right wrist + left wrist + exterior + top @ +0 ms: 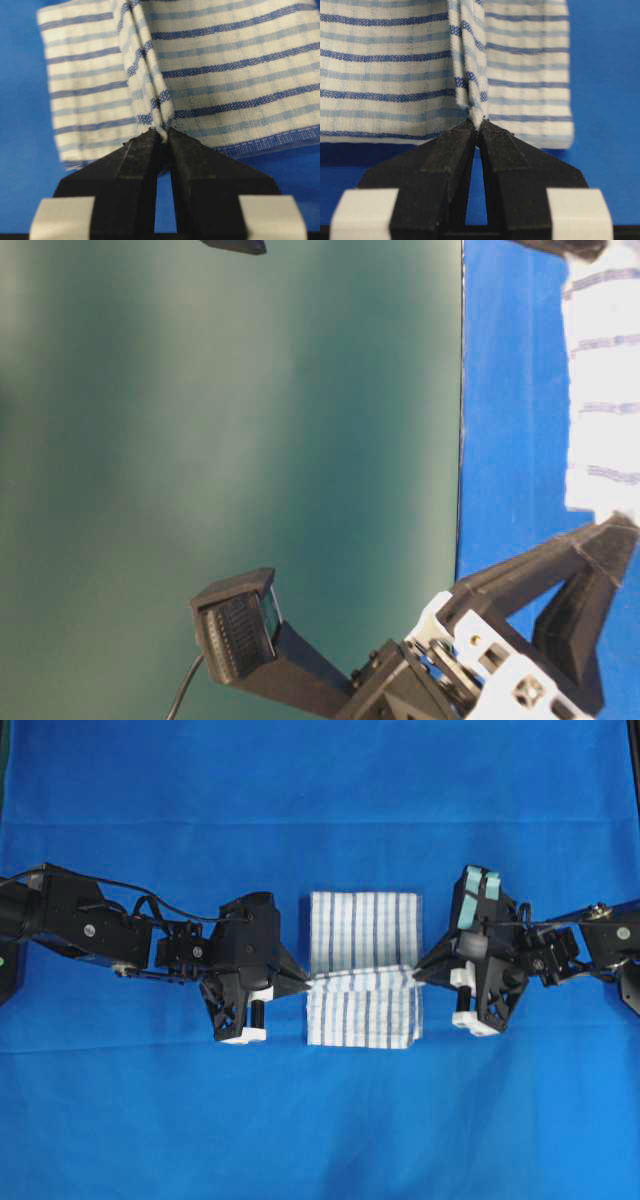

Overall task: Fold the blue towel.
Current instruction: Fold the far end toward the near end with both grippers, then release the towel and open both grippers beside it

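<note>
Next, my right gripper lets go of the blue-striped white towel's pinched edge over the towel's lower corner (424,1033) (72,161) on the same side as that gripper.
The towel (364,968), white with thin blue stripes, lies in the middle of the blue table covering, with a raised ridge across its middle. My left gripper (306,982) is shut on the towel's left edge at that ridge; the pinched fold shows in the left wrist view (470,75) above the fingertips (492,135). My right gripper (414,975) is shut on the towel's right edge at the same ridge, seen in the right wrist view (150,90). The table-level view shows the towel (605,390) and one gripper (625,525) at its edge.
The plain blue table covering (320,1120) spreads on all sides of the towel. Both arms reach in from the left and right edges. A dark green wall (230,420) fills most of the table-level view.
</note>
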Robot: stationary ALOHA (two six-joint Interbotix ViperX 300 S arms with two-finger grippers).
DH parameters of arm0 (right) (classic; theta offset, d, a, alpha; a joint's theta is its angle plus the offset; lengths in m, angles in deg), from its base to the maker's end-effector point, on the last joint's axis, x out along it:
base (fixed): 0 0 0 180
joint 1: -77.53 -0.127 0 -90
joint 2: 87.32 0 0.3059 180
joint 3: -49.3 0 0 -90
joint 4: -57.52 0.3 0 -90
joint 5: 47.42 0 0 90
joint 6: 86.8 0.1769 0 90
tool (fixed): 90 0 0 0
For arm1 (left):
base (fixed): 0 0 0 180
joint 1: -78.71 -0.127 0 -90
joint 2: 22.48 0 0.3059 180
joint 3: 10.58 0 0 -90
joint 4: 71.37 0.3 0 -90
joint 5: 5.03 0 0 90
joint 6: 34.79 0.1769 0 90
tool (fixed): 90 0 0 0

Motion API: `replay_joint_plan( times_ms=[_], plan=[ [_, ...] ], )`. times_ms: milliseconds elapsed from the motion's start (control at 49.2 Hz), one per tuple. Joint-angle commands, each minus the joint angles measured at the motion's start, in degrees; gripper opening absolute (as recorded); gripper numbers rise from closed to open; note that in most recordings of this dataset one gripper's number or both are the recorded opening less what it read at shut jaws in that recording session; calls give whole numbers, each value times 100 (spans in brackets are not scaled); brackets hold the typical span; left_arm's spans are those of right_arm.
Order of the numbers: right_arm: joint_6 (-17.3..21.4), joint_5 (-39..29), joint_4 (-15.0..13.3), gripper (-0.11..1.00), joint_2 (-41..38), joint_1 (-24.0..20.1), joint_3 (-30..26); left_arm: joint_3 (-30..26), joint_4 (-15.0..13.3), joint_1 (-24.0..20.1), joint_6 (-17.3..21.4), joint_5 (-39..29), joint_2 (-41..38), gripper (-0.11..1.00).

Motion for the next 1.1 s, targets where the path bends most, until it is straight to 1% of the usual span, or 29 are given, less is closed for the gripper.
replay_joint_plan(
  times_ms=[0,142,305,935,976,1016,1077],
  plan=[
    [35,-53,18,8,9,-158,-53,0,0,141,-35,-44,79,2],
    [70,-70,97,8,-105,-378,-141,-26,-9,264,-62,-53,62,2],
    [70,-185,158,8,-185,-483,-220,-44,0,369,-62,-44,35,2],
    [79,-343,158,9,-378,-501,-360,-97,-9,352,-62,9,9,4],
    [79,-369,158,15,-378,-501,-378,-105,-9,352,-62,9,9,7],
    [79,-413,167,27,-378,-501,-396,-97,-9,352,-62,0,18,16],
    [88,-483,176,46,-352,-527,-457,-97,-9,352,-53,-26,35,32]
  ],
)
